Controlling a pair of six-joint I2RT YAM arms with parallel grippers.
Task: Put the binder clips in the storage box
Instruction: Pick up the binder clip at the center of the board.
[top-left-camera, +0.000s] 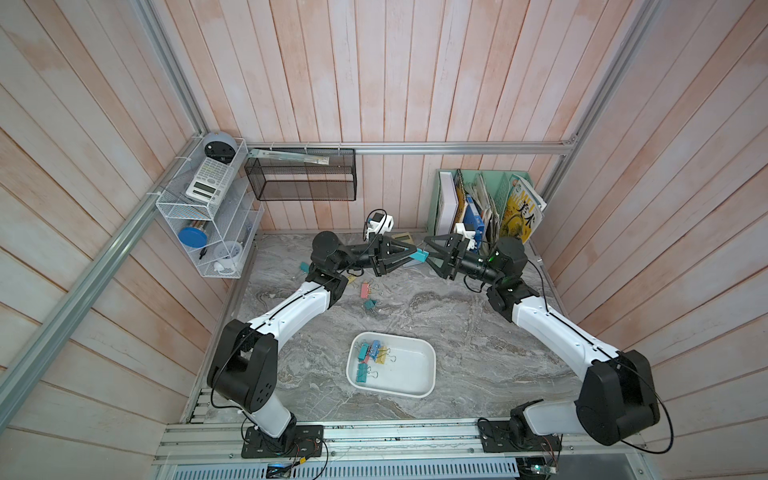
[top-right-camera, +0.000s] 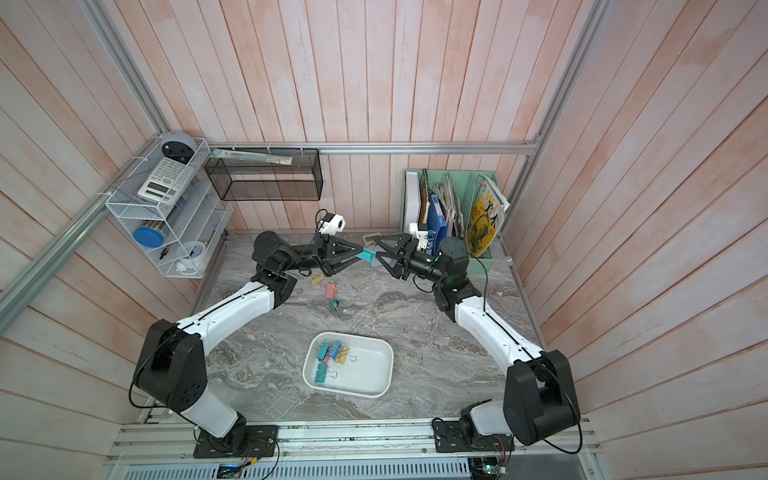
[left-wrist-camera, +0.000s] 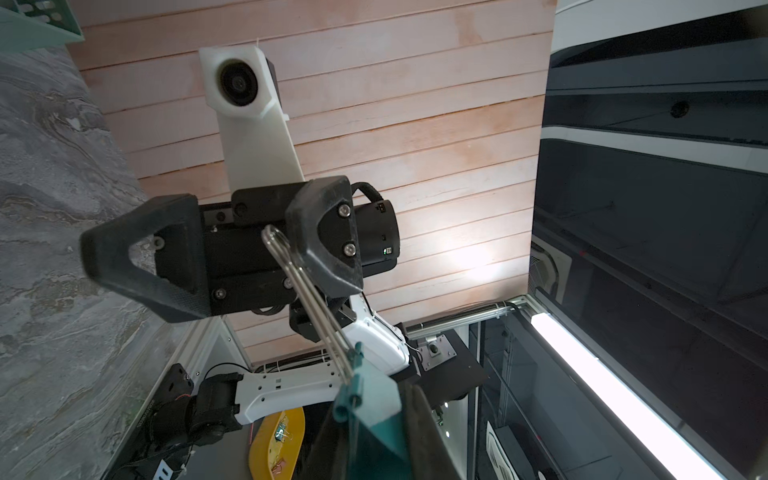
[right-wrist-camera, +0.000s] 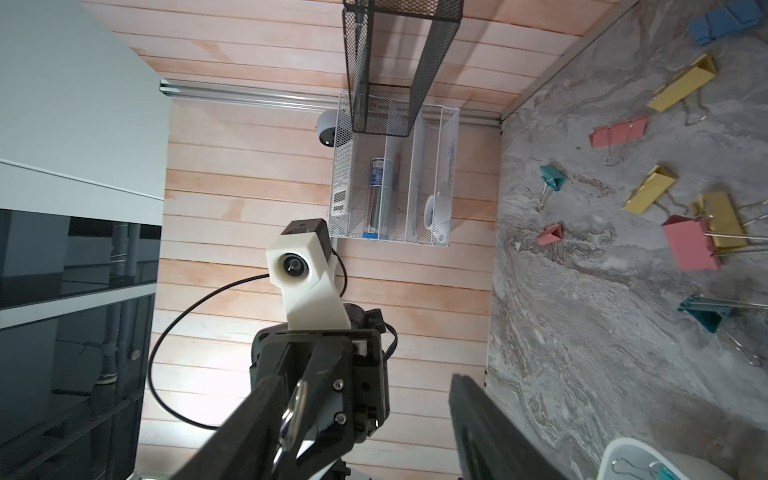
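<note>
The teal binder clip's wire handles (left-wrist-camera: 308, 296) rest against just one finger, so the robot's right gripper needs to close on them before the left gripper frees the clip's body.
My left gripper (top-left-camera: 415, 252) is held above the back of the table, shut on the body of a teal binder clip (top-left-camera: 421, 257) (left-wrist-camera: 376, 397). The clip's silver wire handles (left-wrist-camera: 307, 299) reach in between the fingers of my right gripper (top-left-camera: 430, 255), which faces it and is open. In the right wrist view the handles (right-wrist-camera: 293, 415) lie against one finger (right-wrist-camera: 249, 428). Other binder clips (top-left-camera: 365, 291) (right-wrist-camera: 690, 247) lie loose on the marble table. The white storage box (top-left-camera: 432, 361) near the front holds several clips (top-left-camera: 370, 353).
A black mesh basket (top-left-camera: 301, 178) and a white wire shelf (top-left-camera: 208, 216) hang on the back left wall. A mint-green file holder (top-left-camera: 486, 199) with books stands at the back right, just behind the right wrist.
</note>
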